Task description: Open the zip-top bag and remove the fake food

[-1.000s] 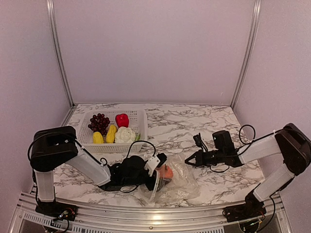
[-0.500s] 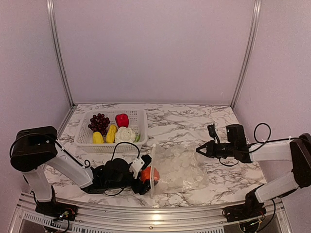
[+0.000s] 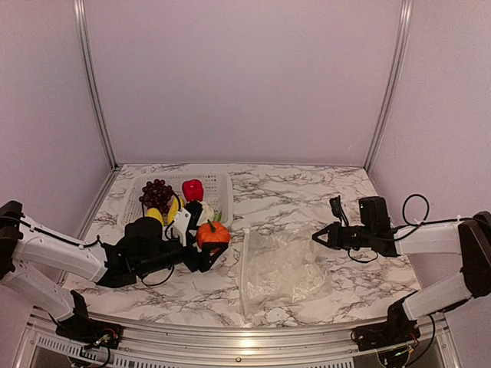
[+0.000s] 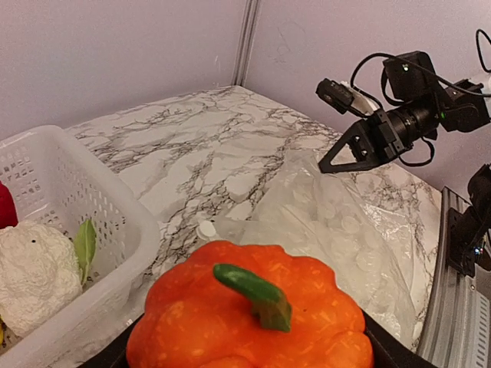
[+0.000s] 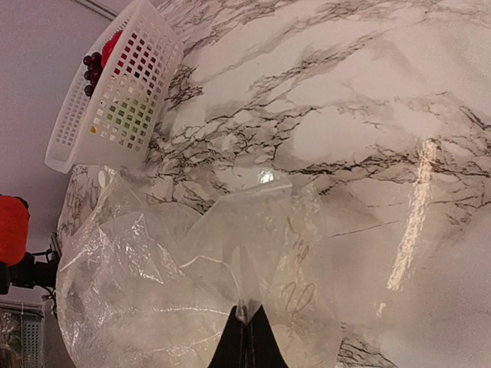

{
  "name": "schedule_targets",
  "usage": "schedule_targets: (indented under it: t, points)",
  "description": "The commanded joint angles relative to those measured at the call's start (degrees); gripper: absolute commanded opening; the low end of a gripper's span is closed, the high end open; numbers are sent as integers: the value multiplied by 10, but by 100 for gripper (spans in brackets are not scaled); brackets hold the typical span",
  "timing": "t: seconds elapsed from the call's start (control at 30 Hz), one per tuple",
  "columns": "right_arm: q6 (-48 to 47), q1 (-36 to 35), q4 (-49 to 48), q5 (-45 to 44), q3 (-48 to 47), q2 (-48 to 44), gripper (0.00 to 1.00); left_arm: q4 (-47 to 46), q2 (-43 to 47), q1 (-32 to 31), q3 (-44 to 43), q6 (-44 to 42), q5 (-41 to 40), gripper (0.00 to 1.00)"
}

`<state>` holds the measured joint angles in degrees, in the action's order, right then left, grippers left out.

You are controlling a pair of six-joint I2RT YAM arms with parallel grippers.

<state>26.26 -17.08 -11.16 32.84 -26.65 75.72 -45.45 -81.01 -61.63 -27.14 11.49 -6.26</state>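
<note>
My left gripper will let go of the orange plastic pumpkin in the white basket (image 3: 210, 190) (image 4: 47, 201), beside the red piece behind the cauliflower. The pumpkin is now held above the table.
My left gripper (image 3: 209, 247) is shut on an orange plastic pumpkin (image 3: 212, 234) with a green stem and holds it above the table beside the white basket (image 3: 224, 182). The pumpkin fills the lower middle of the left wrist view (image 4: 253, 310). The clear zip-top bag (image 3: 280, 268) lies flat and looks empty, its zip strip toward the left. My right gripper (image 3: 317, 236) is shut on the bag's far corner; the right wrist view shows the film pinched between the fingertips (image 5: 244, 318). The basket holds purple grapes (image 3: 156, 192), a red piece (image 3: 192, 188), yellow pieces (image 3: 173, 207) and a white cauliflower (image 4: 34, 261).
The basket stands at the back left of the marble table, and the right wrist view shows it too (image 5: 115, 88). Metal rails run along the near table edge (image 3: 230, 337). Cables loop around both wrists.
My left gripper drew the orange pumpkin out of the bag and carried it left and back toward the basket. The bag went flat. My right gripper kept its hold on the bag.
</note>
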Motion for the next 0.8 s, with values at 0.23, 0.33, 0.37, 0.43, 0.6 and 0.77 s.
schedule_targets:
  t: [0.23,0.33,0.37,0.43,0.6,0.77]
  points:
    - [-10,6,7,2,-14,-11,0,225,20,211,-147,27,-3,73]
    - [-11,6,8,3,-18,-11,0,240,-29,246,-191,27,25,74]
    - [-12,6,7,5,-19,-11,0,247,-47,253,-208,26,34,74]
    - [-12,6,7,7,-21,-12,0,261,-83,261,-243,23,49,74]
    - [-15,6,8,10,-24,-12,0,311,-182,264,-347,7,77,75]
    - [-18,6,8,17,-29,-13,0,361,-262,264,-435,-8,66,81]
